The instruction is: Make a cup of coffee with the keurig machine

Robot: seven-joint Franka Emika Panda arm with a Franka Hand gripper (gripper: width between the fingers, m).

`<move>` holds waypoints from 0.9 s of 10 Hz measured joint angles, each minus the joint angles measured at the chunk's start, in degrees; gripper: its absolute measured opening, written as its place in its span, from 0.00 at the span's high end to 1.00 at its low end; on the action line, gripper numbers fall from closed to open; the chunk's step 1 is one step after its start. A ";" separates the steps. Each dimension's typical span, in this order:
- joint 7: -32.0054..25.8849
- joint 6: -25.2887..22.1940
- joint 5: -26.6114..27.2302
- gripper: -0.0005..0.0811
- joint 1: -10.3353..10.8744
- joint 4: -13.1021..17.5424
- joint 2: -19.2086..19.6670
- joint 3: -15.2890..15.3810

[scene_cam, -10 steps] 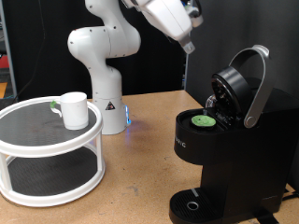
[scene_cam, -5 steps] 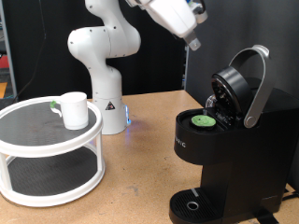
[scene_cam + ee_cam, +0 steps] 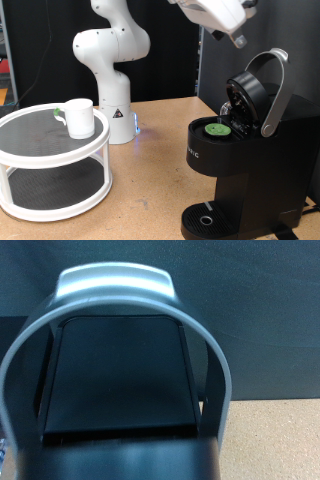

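Note:
The keurig machine's lid is raised. Next, my gripper moves to the top of the silver handle (image 3: 276,52) (image 3: 115,280) on that lid and closes there.
The keurig machine (image 3: 245,175) stands at the exterior view's right with its silver-rimmed lid (image 3: 268,90) swung up and open. A green-topped pod (image 3: 217,127) sits in the open chamber. My gripper (image 3: 237,40) hangs at the top of the exterior view, just above and left of the raised lid, touching nothing. Its fingers do not show in the wrist view, which is filled by the lid's silver arch (image 3: 115,285) and the dark machine body (image 3: 115,380). The white cup (image 3: 79,117) stands on the top tier of a round stand, far from the gripper.
The white two-tier round stand (image 3: 30,150) fills the exterior view's left. The robot's white base (image 3: 110,60) rises behind it on the wooden table (image 3: 150,190). A dark wall stands behind the machine.
My gripper has moved towards the exterior view's right, from left of the machine to just above the raised lid. The cup, pod and lid have not moved.

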 joint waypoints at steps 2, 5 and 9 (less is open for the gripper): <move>1.92 2.60 -0.19 0.01 0.43 -0.01 0.90 2.48; 5.56 5.33 -0.48 0.01 0.67 0.12 2.10 5.49; 8.42 7.51 -0.45 0.01 0.91 0.45 2.60 8.74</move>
